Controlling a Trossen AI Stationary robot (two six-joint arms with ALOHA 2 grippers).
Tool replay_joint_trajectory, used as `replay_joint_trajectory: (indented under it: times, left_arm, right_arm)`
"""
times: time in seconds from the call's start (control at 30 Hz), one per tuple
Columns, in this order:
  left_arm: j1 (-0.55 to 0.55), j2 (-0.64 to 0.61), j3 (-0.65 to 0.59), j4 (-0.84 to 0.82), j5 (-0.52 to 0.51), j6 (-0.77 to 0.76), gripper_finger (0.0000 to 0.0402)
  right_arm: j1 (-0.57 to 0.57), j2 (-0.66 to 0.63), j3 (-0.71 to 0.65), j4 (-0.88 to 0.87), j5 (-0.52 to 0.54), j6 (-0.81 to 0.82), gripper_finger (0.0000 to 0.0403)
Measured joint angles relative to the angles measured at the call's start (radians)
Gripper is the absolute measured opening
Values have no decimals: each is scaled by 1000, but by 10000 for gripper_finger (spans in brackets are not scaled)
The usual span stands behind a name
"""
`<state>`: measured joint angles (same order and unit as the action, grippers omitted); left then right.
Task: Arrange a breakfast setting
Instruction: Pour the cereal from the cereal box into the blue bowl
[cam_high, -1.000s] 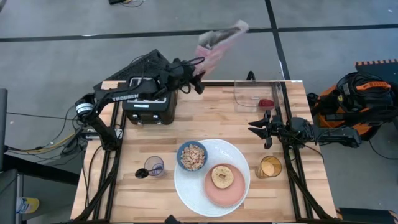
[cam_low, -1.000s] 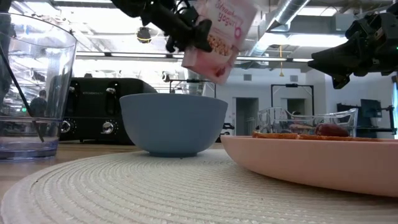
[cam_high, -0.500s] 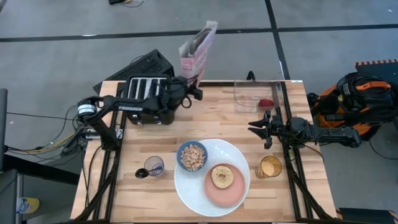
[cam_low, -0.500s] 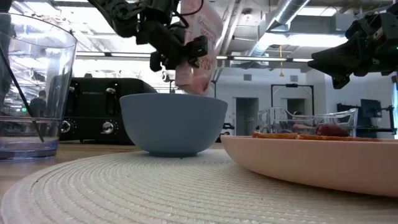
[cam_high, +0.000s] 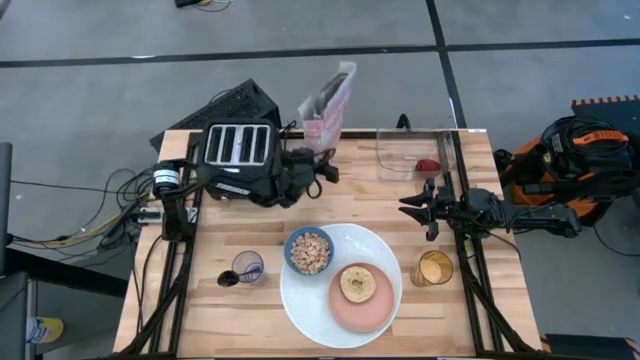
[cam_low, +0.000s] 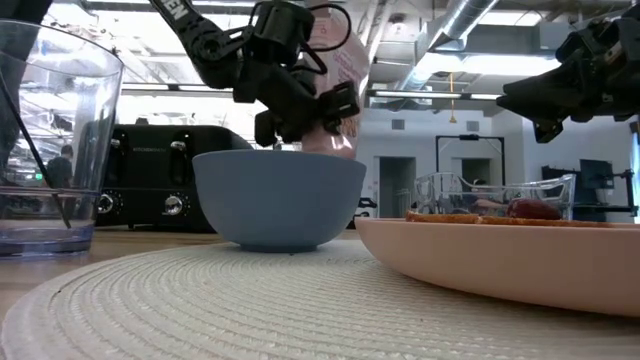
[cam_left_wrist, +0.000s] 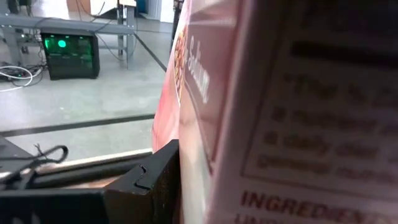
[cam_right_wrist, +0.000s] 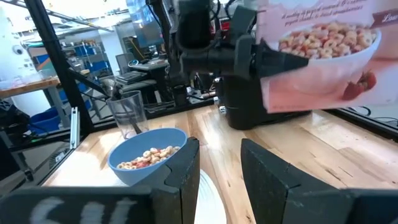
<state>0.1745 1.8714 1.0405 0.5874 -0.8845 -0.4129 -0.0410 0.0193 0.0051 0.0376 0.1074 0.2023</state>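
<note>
The cereal box, now upright over the table's far edge, will be let go by my left gripper on the bare wood (cam_high: 328, 169) between the toaster and the clear container.
My left gripper (cam_high: 321, 162) is shut on the tall pink-white cereal box (cam_high: 329, 104), which stands upright over the table's far edge, right of the black toaster (cam_high: 238, 150). In the low view the box (cam_low: 345, 58) shows behind the bowl. The blue bowl (cam_high: 309, 251), full of cereal, and the pink plate (cam_high: 350, 308) with the bagel half (cam_high: 357, 283) sit on the white woven placemat (cam_high: 296, 300). The black spoon (cam_high: 226, 279) stands in a glass. The red fruit (cam_high: 428, 166) lies in a clear container. My right gripper (cam_high: 413, 206) is open and empty, right of the plate. My left gripper pinches the box's two wide faces near one side edge (cam_right_wrist: 268, 62), low on the box. One finger (cam_left_wrist: 146, 183) lies on the pink face, and the narrow printed side faces the wrist. The fingers come level from the table's left. The bowl hides the box's bottom.
A glass of orange drink (cam_high: 434, 268) stands right of the white placemat. A clear glass (cam_high: 247, 266) stands left of it. The clear container (cam_high: 412, 150) sits at the far right. Bare wood lies between the toaster and the container.
My left gripper has come down and toward the table's near edge with the cereal box. The box has turned from tipped toward the far right to upright, and now stands lower, next to the toaster.
</note>
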Motion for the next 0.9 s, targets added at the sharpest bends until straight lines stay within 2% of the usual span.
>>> replay_joint_trajectory:
  times: [0.17, 0.43, 0.9]
  left_arm:
    - [-29, 78, 2, 88, -21, -11, 182]
    - [-31, 173, 2, 133, -27, -41, 185]
    - [-29, 209, 5, 115, -10, -93, 193]
  right_arm:
    - [0, 0, 0, 0, 0, 0, 139]
    - [0, 0, 0, 0, 0, 0, 139]
    - [0, 0, 0, 0, 0, 0, 139]
